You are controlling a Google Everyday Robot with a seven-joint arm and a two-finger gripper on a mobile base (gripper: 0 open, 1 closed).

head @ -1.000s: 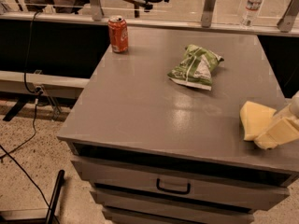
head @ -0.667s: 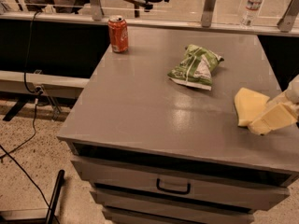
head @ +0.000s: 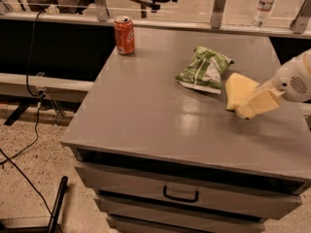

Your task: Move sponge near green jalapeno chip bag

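Observation:
My gripper is going to let go of the sponge against the back corner of the green jalapeno chip bag (head: 222, 56).
The pale yellow sponge (head: 237, 88) is on the right side of the grey cabinet top (head: 146, 101), just right of the green jalapeno chip bag (head: 204, 69), with a small gap between them. My gripper (head: 248, 108) reaches in from the right edge, its pale yellow fingers (head: 260, 101) shut on the sponge's lower right side. The sponge is tilted and low over the surface; I cannot tell whether it touches. The crinkled bag lies flat near the middle back of the top.
A red soda can (head: 124, 35) stands at the back left corner of the top. A water bottle (head: 265, 4) stands behind the rail at the back right. The cabinet has drawers below with a handle (head: 181, 196). Cables run along the floor at left.
My gripper has carried the sponge from the right front of the top back and to the left, up to the right side of the chip bag. The bag and can have not moved.

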